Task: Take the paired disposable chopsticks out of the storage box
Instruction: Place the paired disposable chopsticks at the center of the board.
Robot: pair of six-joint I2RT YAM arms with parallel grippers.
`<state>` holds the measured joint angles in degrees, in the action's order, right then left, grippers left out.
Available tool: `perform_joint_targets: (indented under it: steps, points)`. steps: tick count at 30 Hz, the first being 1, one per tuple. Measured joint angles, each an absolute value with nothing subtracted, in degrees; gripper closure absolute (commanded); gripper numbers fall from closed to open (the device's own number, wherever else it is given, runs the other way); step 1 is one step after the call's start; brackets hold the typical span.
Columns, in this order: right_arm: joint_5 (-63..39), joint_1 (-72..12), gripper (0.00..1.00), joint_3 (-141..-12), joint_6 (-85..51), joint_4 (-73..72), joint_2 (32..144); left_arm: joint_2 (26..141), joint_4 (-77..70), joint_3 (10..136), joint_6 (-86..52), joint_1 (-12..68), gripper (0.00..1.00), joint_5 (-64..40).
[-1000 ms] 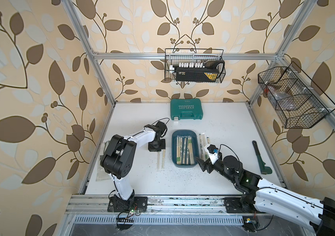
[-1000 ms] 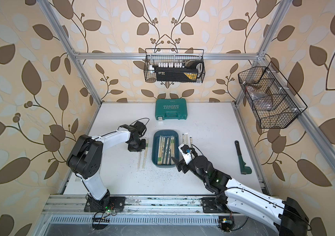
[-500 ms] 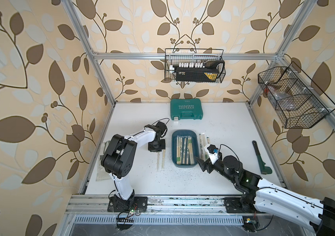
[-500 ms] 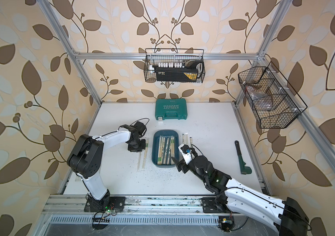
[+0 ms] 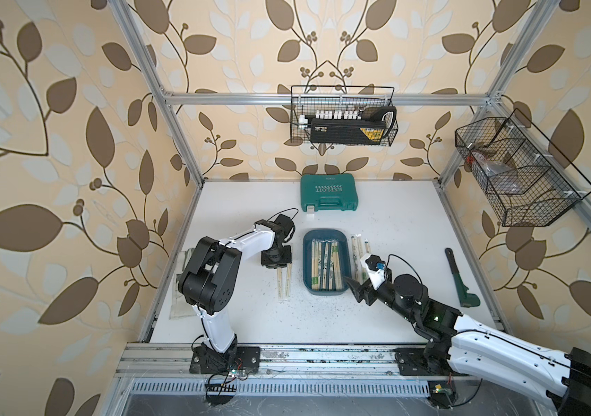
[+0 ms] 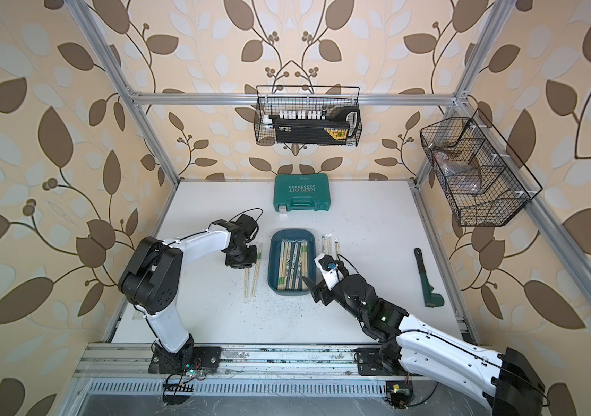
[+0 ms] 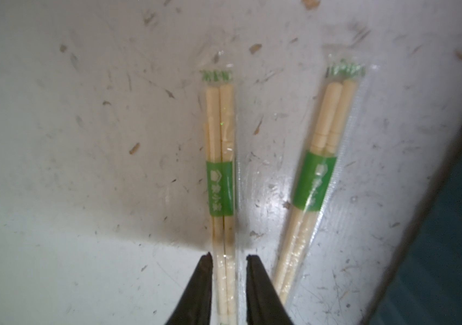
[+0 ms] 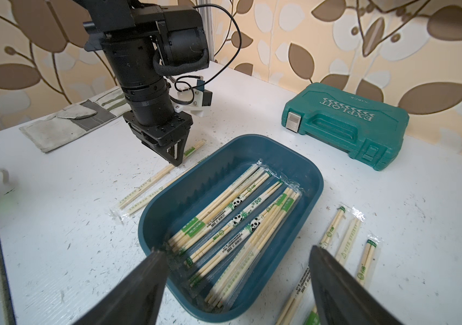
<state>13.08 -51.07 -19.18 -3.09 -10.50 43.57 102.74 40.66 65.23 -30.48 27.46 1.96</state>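
Observation:
The wrapped pair under my left gripper lies crooked to the pair next to it, so next I pinch the first pair [image 7: 224,241] and turn it parallel before I leave.
The dark teal storage box [image 5: 325,231] [image 6: 292,230] [image 8: 266,154] sits mid-table with several paired disposable chopsticks [image 5: 326,264] [image 6: 292,264] [image 8: 238,222] lying lengthwise in it. Two wrapped pairs [image 5: 283,284] [image 6: 250,282] [image 8: 145,188] lie on the table left of the box. My left gripper [image 5: 281,266] [image 6: 249,266] [image 7: 228,257] [image 8: 176,163] points down over one pair [image 7: 221,180], jaws slightly apart on either side of it. The other pair [image 7: 314,180] lies beside it. My right gripper [image 5: 355,279] [image 6: 314,279] [image 8: 237,251] hangs wide open over the box's front right corner, empty.
Three more wrapped pairs [image 5: 359,252] [image 8: 345,233] lie right of the box. A green tool case [image 5: 329,192] [image 8: 345,123] stands behind it. A green-handled tool [image 5: 461,277] lies at the right, a work glove [image 5: 182,284] [image 8: 69,123] at the left edge. Wire baskets [image 5: 342,120] [image 5: 517,173] hang on the walls.
My left gripper's jaws have closed in around the pair on the table. Neither arm has visibly shifted.

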Motion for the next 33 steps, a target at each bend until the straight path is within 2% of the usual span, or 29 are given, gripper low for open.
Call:
perform_joint_targets:
  steps: [3,11,26,33]
  points:
    - [13.1,-51.1,0.18,-19.2,-3.1,-10.5,43.6,102.7,41.0,65.2,-30.4,27.5,0.67,2.3]
    - [13.1,-51.1,0.18,-19.2,-3.1,-10.5,43.6,102.7,40.8,65.2,-30.6,27.5,0.65,2.3]
    - [13.1,-51.1,0.18,-19.2,-3.1,-10.5,43.5,102.8,40.2,63.7,-31.1,27.5,0.79,1.6]
    - [13.1,-51.1,0.18,-19.2,-3.1,-10.5,43.5,103.1,40.0,63.7,-31.1,27.5,0.81,1.6]
